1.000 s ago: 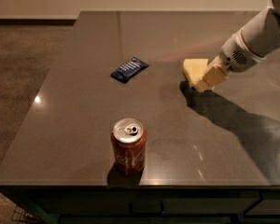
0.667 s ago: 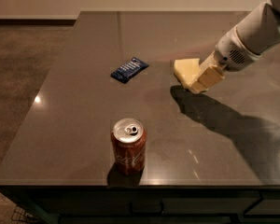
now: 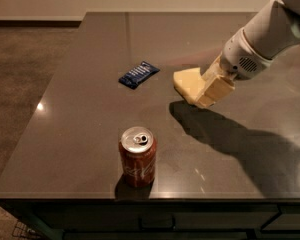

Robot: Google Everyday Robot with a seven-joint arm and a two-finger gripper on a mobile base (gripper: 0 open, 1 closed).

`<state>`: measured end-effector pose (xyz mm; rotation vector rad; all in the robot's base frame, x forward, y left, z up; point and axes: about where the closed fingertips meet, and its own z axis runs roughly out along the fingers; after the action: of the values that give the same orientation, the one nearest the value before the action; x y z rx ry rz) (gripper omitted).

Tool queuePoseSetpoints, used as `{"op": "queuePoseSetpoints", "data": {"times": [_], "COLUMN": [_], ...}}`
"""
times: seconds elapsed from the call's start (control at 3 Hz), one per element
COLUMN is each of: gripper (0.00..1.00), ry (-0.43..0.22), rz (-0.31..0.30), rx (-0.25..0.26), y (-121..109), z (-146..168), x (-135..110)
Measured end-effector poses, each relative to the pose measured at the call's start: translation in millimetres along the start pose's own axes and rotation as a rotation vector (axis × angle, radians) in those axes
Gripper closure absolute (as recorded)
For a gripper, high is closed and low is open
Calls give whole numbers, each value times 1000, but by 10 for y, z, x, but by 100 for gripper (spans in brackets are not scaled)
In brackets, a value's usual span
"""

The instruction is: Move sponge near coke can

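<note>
Next, my gripper releases the pale yellow sponge on the dark table (image 3: 167,135) behind the red coke can.
The pale yellow sponge (image 3: 187,82) is held off the dark table, right of centre, casting a shadow below it. My gripper (image 3: 208,90) comes in from the upper right on a white arm and is shut on the sponge, its cream fingers (image 3: 218,88) clamped over the sponge's right end. The red coke can (image 3: 138,156) stands upright near the table's front edge, down and to the left of the sponge, well apart from it.
A dark blue snack packet (image 3: 138,74) lies flat on the table (image 3: 80,129), left of the sponge. The table's front edge runs just below the can; its left edge drops to a speckled floor (image 3: 20,84).
My gripper has carried the sponge leftward and a little toward the front, closer to the can. The can and the packet have not moved.
</note>
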<state>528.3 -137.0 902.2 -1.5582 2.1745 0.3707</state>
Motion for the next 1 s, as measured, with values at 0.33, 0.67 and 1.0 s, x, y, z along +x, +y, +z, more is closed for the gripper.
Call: {"op": "queuePoseSetpoints", "data": {"times": [0.33,0.67,1.0], "gripper": [100,100,100], "ry": [21,37,43], "rz": [-34,-55,-78], "rx": [-28,-50,-82], "y": [223,449,691], "z": [56,109,187], "x": [-51,-95,-91]}}
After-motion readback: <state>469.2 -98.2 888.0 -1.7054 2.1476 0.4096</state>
